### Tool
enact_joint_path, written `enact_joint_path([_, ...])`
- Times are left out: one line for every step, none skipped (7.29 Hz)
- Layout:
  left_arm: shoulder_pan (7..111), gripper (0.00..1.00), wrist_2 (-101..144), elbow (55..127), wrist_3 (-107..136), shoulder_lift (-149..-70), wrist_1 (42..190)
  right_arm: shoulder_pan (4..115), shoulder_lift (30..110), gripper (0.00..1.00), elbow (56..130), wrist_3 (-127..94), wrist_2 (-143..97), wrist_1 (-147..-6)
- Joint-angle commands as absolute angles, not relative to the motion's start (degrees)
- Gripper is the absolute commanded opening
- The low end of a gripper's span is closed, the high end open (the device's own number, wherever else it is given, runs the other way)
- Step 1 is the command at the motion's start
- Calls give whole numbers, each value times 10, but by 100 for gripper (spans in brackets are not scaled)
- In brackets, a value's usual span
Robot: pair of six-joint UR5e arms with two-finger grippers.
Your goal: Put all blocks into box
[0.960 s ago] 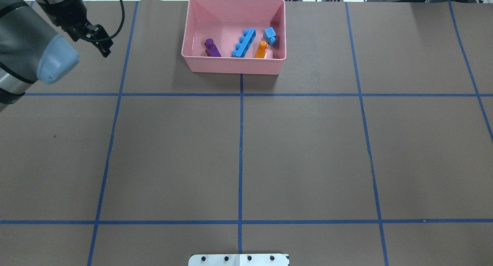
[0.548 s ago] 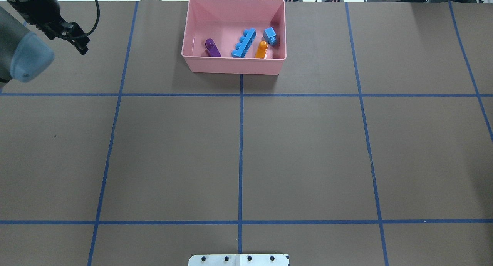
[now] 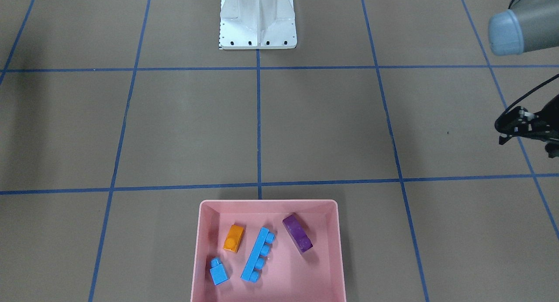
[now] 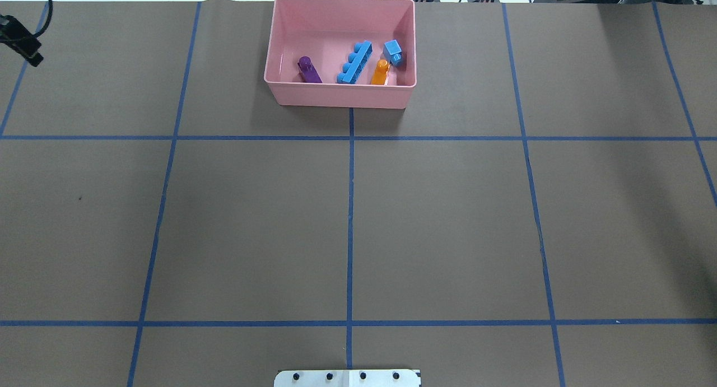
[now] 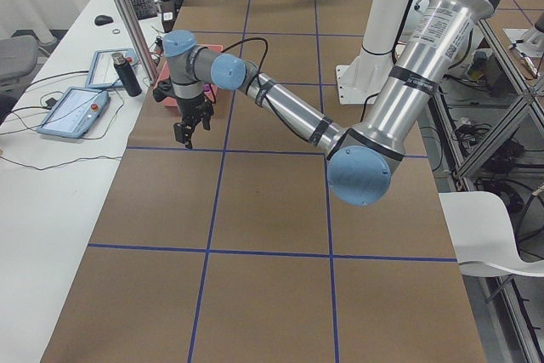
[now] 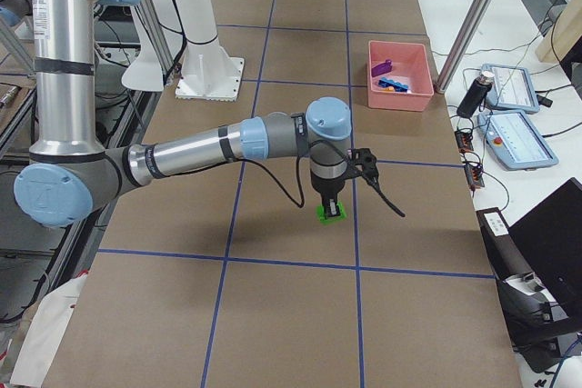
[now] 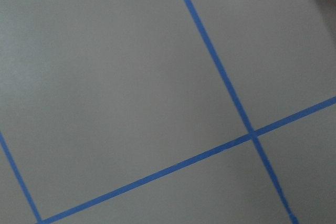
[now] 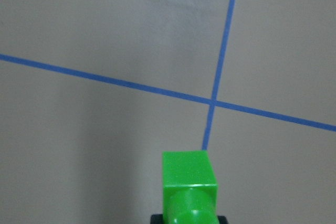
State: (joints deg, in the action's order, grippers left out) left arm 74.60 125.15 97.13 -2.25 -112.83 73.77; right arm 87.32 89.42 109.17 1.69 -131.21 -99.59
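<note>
My right gripper is going to release the green block, still far from the box, between the long blue bar and the purple block [image 3: 289, 265].
The pink box [image 3: 268, 202] [image 4: 336, 93] holds the orange block [image 3: 233, 238], the long blue bar [image 3: 257, 255], the small blue block [image 3: 218, 272] and the purple block [image 3: 297, 238]. The green block [image 8: 189, 182] [image 6: 331, 214] is far from the box, by a tape crossing near the table's right end. My right gripper [image 6: 331, 204] [image 8: 189, 219] is shut on it, with a black finger on each side. It is held well above the table. My left gripper [image 3: 502, 132] [image 4: 31, 54] [image 5: 189, 132] is open and empty, well to the left of the box.
The white robot base [image 3: 257, 18] stands at the near table edge. Blue tape lines grid the brown mat. Beyond the far edge by the box, a side table holds tablets [image 6: 518, 138] and a dark bottle [image 6: 475, 95].
My left arm has swung further left, away from the box, to the overhead view's left edge. The blocks in the box have not moved.
</note>
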Motion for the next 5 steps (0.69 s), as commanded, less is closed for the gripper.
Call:
enact_joint_path([784, 100, 1250, 969, -38, -1051, 792, 798, 791, 0, 1078, -102, -1317, -1006])
enact_joint_path([802, 100, 1255, 972, -38, -1019, 803, 769, 733, 0, 1056, -163, -1317, -1007])
enact_joint_path([833, 100, 1296, 976, -40, -1016, 802, 732, 677, 0, 1036, -224, -1316, -1007])
enact_joint_path([858, 100, 1355, 975, -91, -993, 801, 698, 612, 0, 1003, -294, -1314, -1006])
enact_joint_path([864, 100, 1368, 976, -107, -985, 800, 669, 539, 0, 948, -354, -1310, -1006])
